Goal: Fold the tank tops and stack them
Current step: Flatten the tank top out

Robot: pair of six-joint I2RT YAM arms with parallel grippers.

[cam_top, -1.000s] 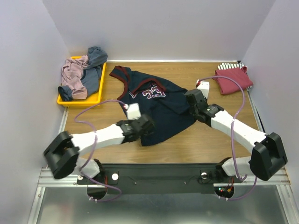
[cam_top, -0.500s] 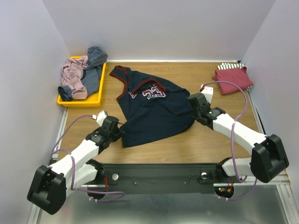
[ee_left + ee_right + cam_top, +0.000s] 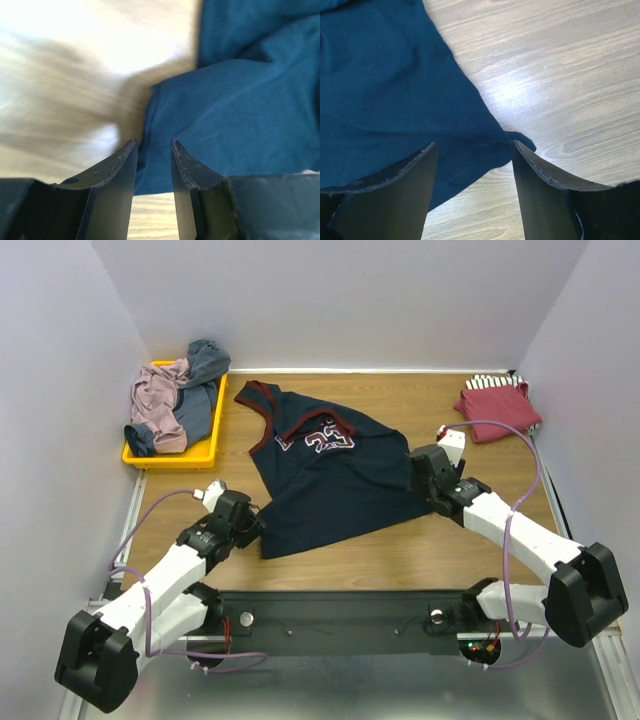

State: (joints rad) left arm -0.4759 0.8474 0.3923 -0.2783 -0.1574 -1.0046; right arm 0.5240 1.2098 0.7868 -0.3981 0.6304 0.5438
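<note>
Next, my left gripper pinches the jersey's near corner (image 3: 269, 548) and lifts the jersey with my right gripper before folding, because the jersey lies crooked with its maroon-trimmed end bunched.
The navy jersey (image 3: 330, 490) with maroon trim and a white number lies spread across the middle of the wooden table. My left gripper (image 3: 252, 524) sits at its near left corner. In the left wrist view that gripper (image 3: 152, 146) is open, with the blue cloth (image 3: 240, 115) just ahead of the fingertips and not pinched. My right gripper (image 3: 416, 468) stands at the jersey's right corner. In the right wrist view it (image 3: 472, 146) is open wide, and the cloth corner (image 3: 380, 90) lies loose on the wood between the jaws. A dark red top (image 3: 497, 412) lies folded on a striped one (image 3: 490, 382) at the far right.
A yellow tray (image 3: 170, 458) at the far left holds a crumpled mauve top (image 3: 155, 405) and a grey-blue one (image 3: 205, 375). White walls close in the table on three sides. The arm bases stand on a black rail (image 3: 340, 620) at the near edge.
The left arm swung from the centre to the near left, drawing the jersey's hem out flat. Both grippers then opened and let go of the cloth. The right gripper shifted slightly right.
</note>
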